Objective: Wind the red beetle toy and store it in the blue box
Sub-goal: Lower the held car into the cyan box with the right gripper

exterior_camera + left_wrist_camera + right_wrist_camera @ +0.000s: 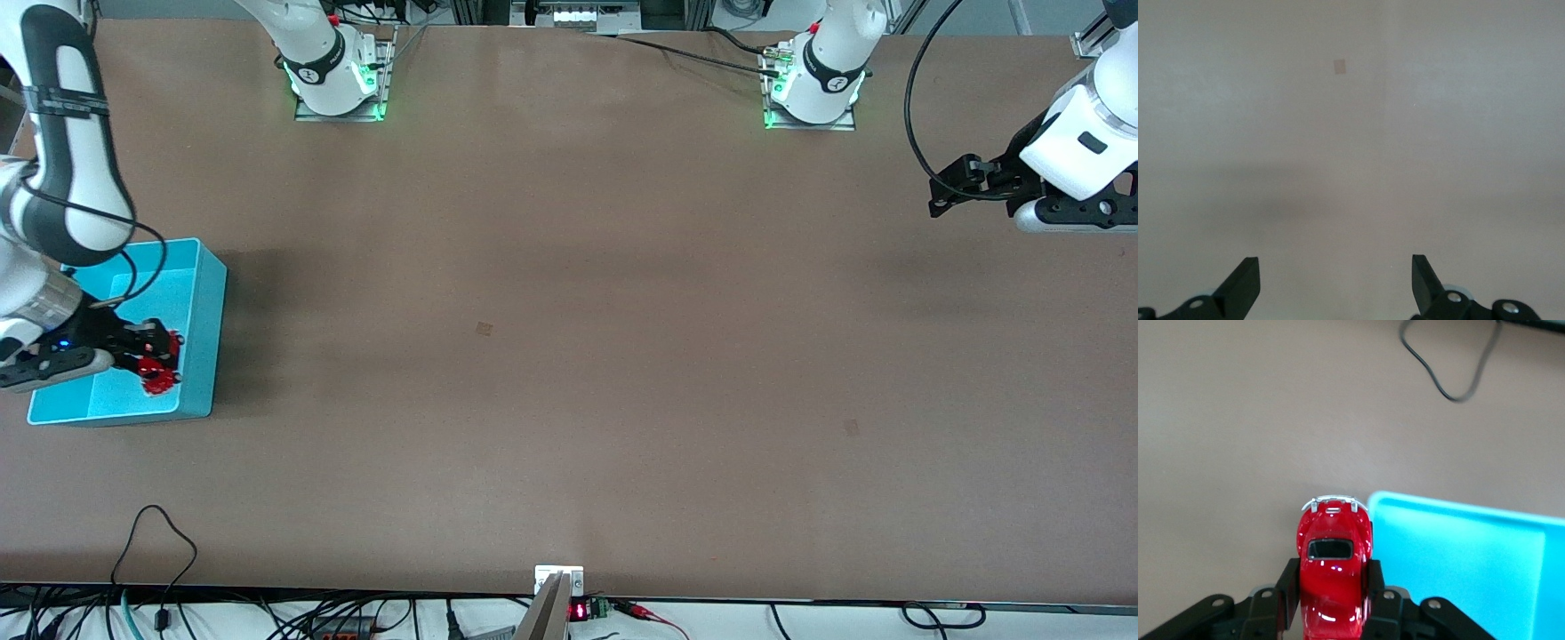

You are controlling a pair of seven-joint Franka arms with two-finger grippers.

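Note:
Next, my right gripper lets go of the red beetle toy inside the blue box (160,348), near the box's side that faces the middle of the table.
The red beetle toy (161,366) is clamped between the fingers of my right gripper (153,356), which is shut on it. It hangs over the blue box (206,320), by the corner nearest the front camera and the table's middle. The box stands at the right arm's end of the table. In the right wrist view the toy (1333,553) sticks out of the gripper (1331,577), silvery bumper first, over the box's corner (1458,553). My left gripper (944,188) waits open and empty in the air at the left arm's end, and its own view shows it (1335,280) over bare table.
A black cable (153,532) loops onto the table near the front edge, nearer the front camera than the box; it also shows in the right wrist view (1450,383). A small square mark (484,329) lies mid-table. The arm bases (338,80) stand along the table's robot edge.

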